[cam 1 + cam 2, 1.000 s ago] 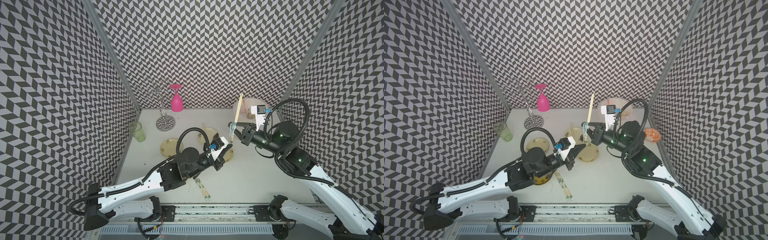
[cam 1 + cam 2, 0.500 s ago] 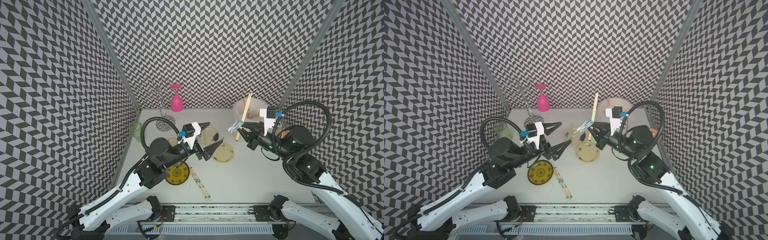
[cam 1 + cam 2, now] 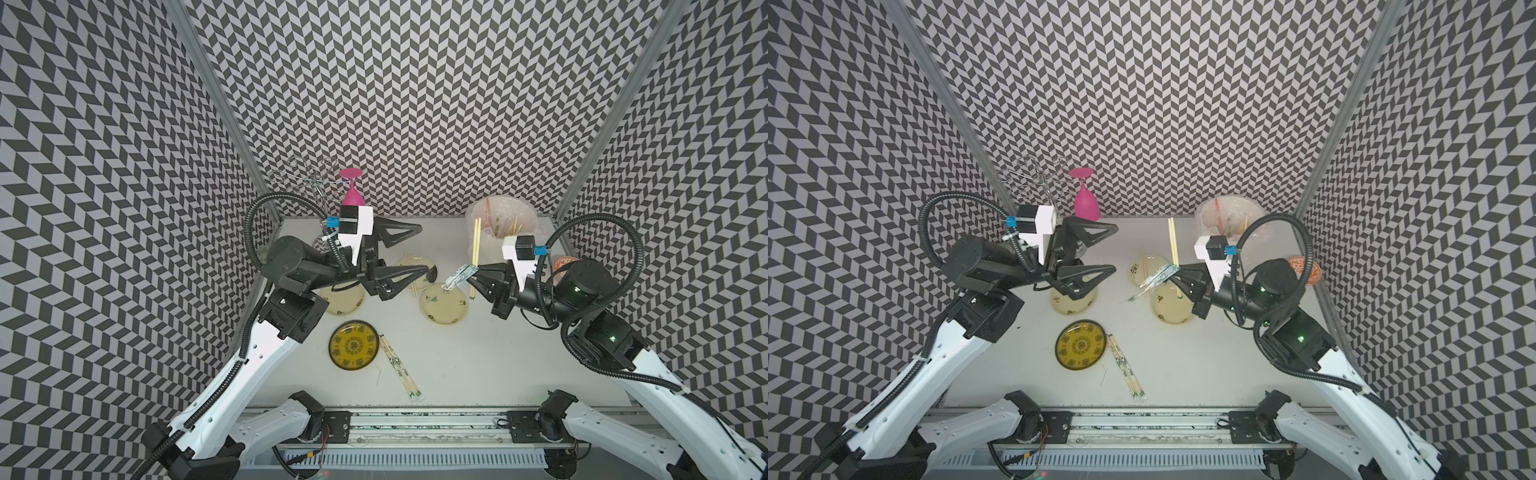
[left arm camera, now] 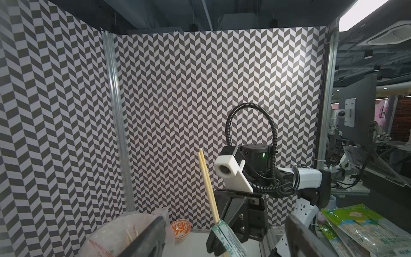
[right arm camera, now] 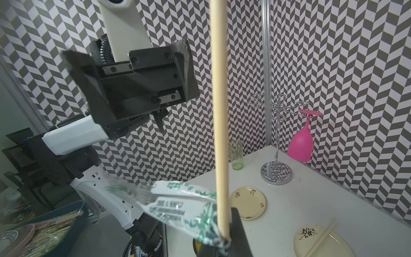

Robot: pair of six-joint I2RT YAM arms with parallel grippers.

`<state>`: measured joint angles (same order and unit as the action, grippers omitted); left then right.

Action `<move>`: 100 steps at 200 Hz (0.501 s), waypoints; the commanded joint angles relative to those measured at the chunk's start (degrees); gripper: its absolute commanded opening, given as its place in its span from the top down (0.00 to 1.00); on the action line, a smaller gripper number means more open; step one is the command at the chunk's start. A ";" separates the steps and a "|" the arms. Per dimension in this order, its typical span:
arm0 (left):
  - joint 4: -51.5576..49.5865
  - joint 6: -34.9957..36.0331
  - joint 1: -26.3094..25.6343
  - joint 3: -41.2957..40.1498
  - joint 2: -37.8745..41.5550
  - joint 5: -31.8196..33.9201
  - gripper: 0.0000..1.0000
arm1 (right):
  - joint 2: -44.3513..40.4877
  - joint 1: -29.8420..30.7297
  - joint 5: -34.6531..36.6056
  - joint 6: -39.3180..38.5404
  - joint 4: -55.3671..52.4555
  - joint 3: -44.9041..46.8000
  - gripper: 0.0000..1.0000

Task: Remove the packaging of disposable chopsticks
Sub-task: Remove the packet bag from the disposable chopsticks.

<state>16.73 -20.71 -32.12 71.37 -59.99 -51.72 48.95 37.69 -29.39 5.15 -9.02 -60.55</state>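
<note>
My left gripper needs to next move to the disposable chopsticks' bare upper part [image 3: 476, 244] [image 4: 208, 187], above my right gripper and the crumpled packaging, and it will close there.
My right gripper [image 3: 472, 277] [image 3: 1177, 274] [image 5: 224, 243] is shut on a pair of disposable chopsticks [image 3: 476, 245] [image 3: 1172, 245] [image 5: 219, 111] [image 4: 208, 184], held upright above the plates. The packaging [image 3: 459, 275] [image 3: 1156, 276] [image 5: 178, 209] [image 4: 226, 235], clear with green print, hangs crumpled off their lower end at the jaws and points towards the left arm. My left gripper [image 3: 423, 249] [image 3: 1115, 248] [image 4: 224, 220] stands wide open and empty, a short way left of the packaging and apart from it. A second wrapped pair [image 3: 400, 368] [image 3: 1124, 365] lies on the table near the front.
A dark yellow plate [image 3: 353, 344] lies beside the wrapped pair. Three pale plates [image 3: 444, 309] [image 3: 415, 262] [image 3: 343, 299] sit mid-table, one holding bare sticks. At the back are a plastic-lined bin [image 3: 500, 220], an orange bowl [image 3: 1304, 268], and a wire rack with a pink glass [image 3: 352, 195].
My left gripper, shut next to the right gripper a second ago, has opened wide and drawn back to the left. The right gripper has moved slightly towards the front with the chopsticks and packaging.
</note>
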 commanded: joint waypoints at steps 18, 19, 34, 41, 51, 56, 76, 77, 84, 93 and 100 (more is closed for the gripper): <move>9.02 -12.74 -0.51 1.18 -4.90 -8.36 0.20 | -0.09 0.10 -6.27 -0.71 3.04 -0.34 1.00; 9.24 -12.94 -0.63 1.20 -5.15 -8.38 0.20 | -0.04 0.10 -6.41 -0.60 3.09 -0.35 1.00; 9.42 -12.95 -3.03 2.02 -7.48 -8.34 0.22 | 0.95 0.34 -8.27 -0.03 3.16 -1.05 1.00; 9.03 -12.26 -4.49 2.63 -8.38 -8.38 0.22 | 1.34 0.41 -8.78 0.20 3.30 -1.21 1.00; 7.92 -11.20 -6.31 3.75 -9.58 -8.51 0.22 | 1.60 0.64 -8.79 0.29 3.30 -1.23 1.00; 7.46 -10.84 -7.02 4.27 -10.13 -8.76 0.23 | 1.77 0.71 -8.69 0.28 3.17 -1.19 1.00; 7.03 -10.58 -8.13 4.74 -11.29 -8.27 0.25 | 2.11 0.87 -8.76 0.30 2.62 -1.44 1.00; 6.97 -10.58 -8.13 4.74 -11.33 -8.25 0.26 | 2.11 0.92 -8.80 0.30 2.57 -1.47 1.00; 6.34 -10.51 -8.13 4.90 -11.67 -7.90 0.28 | 2.18 1.00 -8.98 0.35 2.63 -1.57 1.00; 5.35 -10.16 -8.14 5.16 -12.16 -7.82 0.32 | 2.30 1.09 -8.96 0.45 2.77 -1.63 1.00; 5.29 -10.40 -8.18 5.27 -12.49 -8.31 0.36 | 2.53 1.18 -8.95 0.54 2.67 -1.70 1.00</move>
<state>21.98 -30.52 -40.18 73.45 -72.66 -58.78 51.29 38.22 -37.01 5.56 -8.56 -60.60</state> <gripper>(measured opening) 0.685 0.063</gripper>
